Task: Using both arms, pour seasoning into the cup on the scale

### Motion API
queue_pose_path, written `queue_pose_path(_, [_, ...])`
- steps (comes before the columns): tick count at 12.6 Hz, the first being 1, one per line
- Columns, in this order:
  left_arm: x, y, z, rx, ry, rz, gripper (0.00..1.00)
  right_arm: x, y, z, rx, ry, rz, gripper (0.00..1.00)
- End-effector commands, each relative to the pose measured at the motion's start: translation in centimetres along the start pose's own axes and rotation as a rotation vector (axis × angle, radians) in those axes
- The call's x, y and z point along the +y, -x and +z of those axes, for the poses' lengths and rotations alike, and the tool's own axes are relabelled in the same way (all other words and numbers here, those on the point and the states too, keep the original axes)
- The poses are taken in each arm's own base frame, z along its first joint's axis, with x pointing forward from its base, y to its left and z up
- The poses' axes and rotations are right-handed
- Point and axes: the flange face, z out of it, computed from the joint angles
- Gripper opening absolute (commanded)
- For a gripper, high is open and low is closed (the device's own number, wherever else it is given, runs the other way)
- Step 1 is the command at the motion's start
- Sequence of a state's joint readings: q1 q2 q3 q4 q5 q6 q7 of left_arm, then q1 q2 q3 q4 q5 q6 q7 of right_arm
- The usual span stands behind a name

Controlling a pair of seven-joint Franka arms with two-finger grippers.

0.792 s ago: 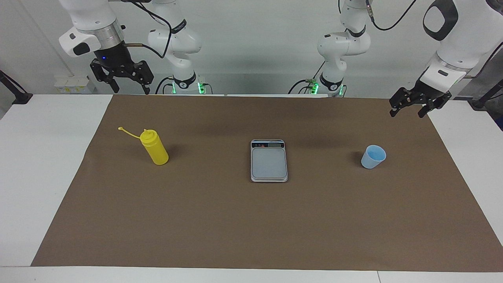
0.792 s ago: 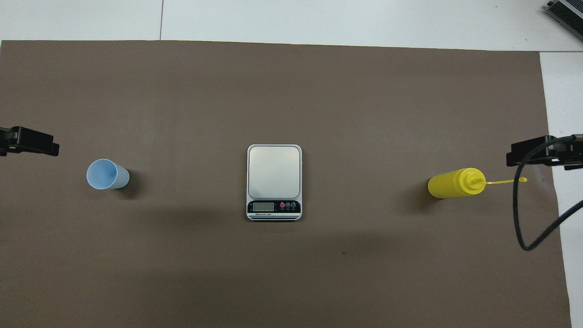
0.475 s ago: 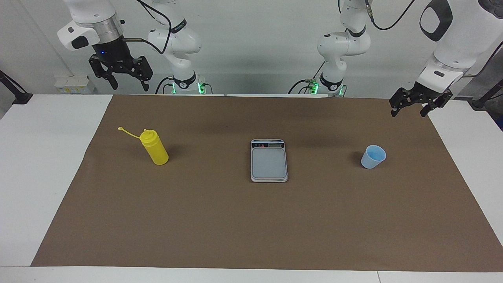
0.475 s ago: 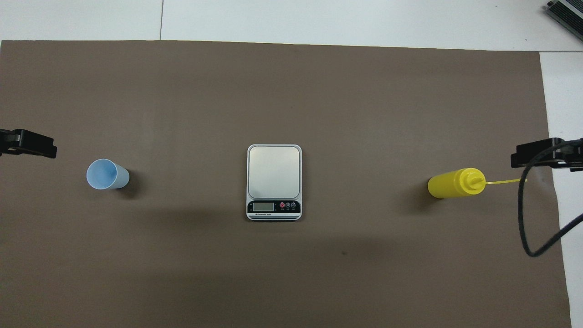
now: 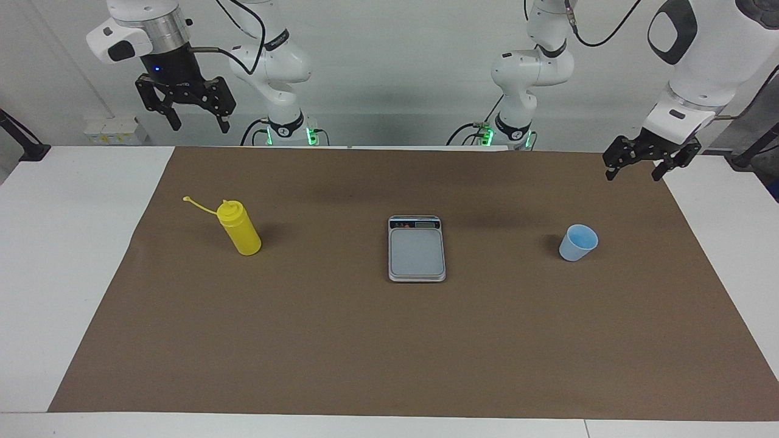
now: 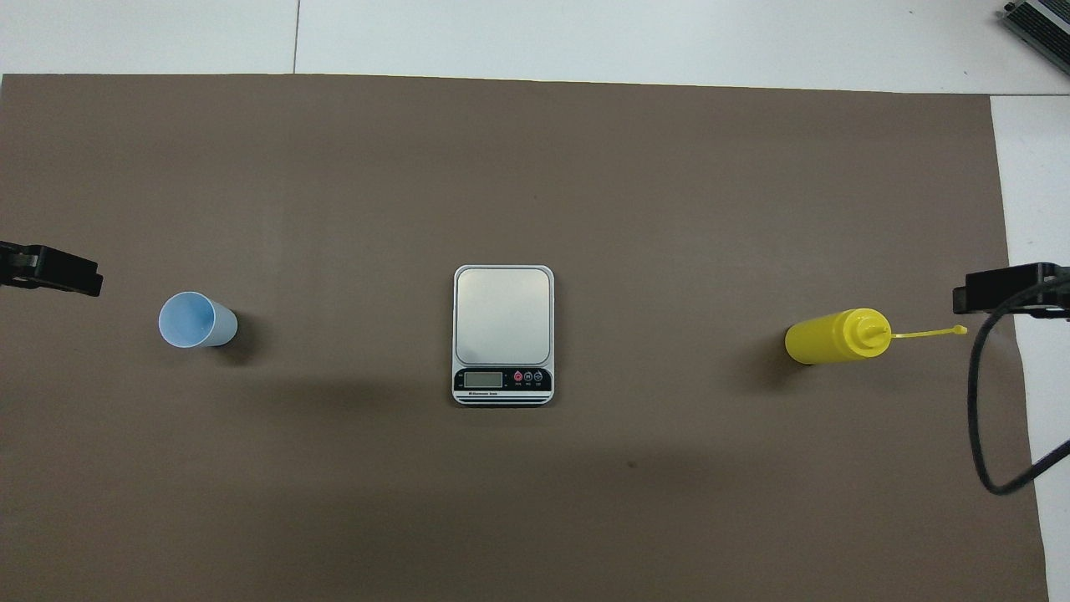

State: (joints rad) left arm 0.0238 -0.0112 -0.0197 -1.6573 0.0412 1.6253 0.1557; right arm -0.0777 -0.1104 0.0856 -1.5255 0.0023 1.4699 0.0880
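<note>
The light blue cup is next for my left gripper, which should go there and close on the cup's rim (image 6: 160, 325), on the side away from the scale.
The yellow seasoning bottle (image 5: 241, 231) stands upright on the brown mat toward the right arm's end, its cap strap sticking out; it also shows in the overhead view (image 6: 832, 336). The silver-grey scale (image 5: 417, 249) (image 6: 503, 330) lies at the mat's middle with a bare plate, its display end nearest the robots. The light blue cup (image 5: 578, 242) (image 6: 196, 319) stands upright toward the left arm's end. My right gripper (image 5: 200, 128) (image 6: 1007, 293) is open and empty, raised high beside the bottle. My left gripper (image 5: 632, 176) (image 6: 50, 272) is open and empty, raised beside the cup.
The brown mat (image 5: 365, 340) covers most of the white table. A black cable (image 6: 978, 418) hangs from the right arm over the mat's edge. Small white boxes (image 5: 112, 131) sit by the wall past the right arm's end.
My right gripper has risen and drawn away from the bottle toward the table's end. My left gripper has shifted slightly outward. Bottle, scale and cup have not moved.
</note>
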Motion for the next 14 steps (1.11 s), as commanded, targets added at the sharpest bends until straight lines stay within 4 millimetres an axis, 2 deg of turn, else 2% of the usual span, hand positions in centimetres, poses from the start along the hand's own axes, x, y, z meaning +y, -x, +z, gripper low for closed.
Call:
queue_pose_path(1, [-1.8, -0.4, 3.3, 0.014, 0.027, 0.009, 1.00, 0.4, 0.5, -0.3, -0.006, -0.006, -0.020, 1.00])
queue_pose_path(4, [-5.4, -0.6, 9.4, 0.023, 0.050, 0.047, 1.00, 0.4, 0.5, -0.3, -0.006, -0.006, -0.021, 1.00])
queue_pose_path(8, [-5.7, -0.6, 15.5, 0.083, 0.053, 0.021, 1.00, 0.4, 0.5, -0.3, -0.006, -0.006, -0.021, 1.00])
queue_pose_path(14, [-4.8, 1.2, 21.2, 0.073, 0.080, -0.007, 1.00, 0.4, 0.6, -0.3, -0.009, -0.006, -0.026, 1.00])
